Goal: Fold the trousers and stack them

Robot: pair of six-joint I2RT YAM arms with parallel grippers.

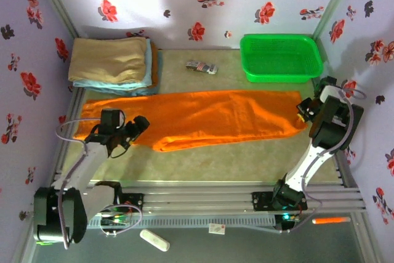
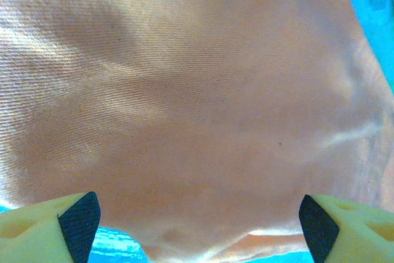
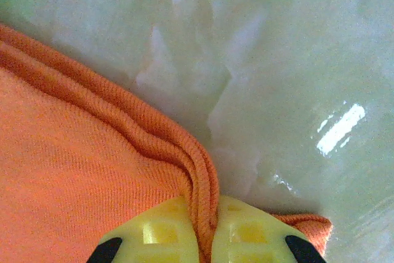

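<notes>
Next, my right gripper releases the pinched end of the trousers on the orange band [image 1: 161, 116], at a spot just beyond the tips of my left gripper's fingers.
The bright orange trousers [image 1: 209, 118] lie stretched in a long band across the table, left to right. My right gripper [image 1: 301, 114] is at their right end; in the right wrist view its yellow fingers [image 3: 160, 238] are shut on the ribbed edge of the trousers [image 3: 74, 177], with folds of cloth pinched between them [image 3: 212, 235]. My left gripper [image 1: 138, 126] hangs over the left end of the band. In the left wrist view it is open [image 2: 197, 226], its fingertips [image 2: 77, 217] wide apart, with the orange cloth [image 2: 197, 90] just ahead and nothing held between them.
A green basket [image 1: 280, 80] stands at the back right. A stack of folded cloth, tan [image 1: 111, 60] over light blue [image 1: 138, 82], sits at the back left. A small patterned item [image 1: 202, 66] lies behind the trousers. Bare mat [image 1: 246, 158] runs along the near side.
</notes>
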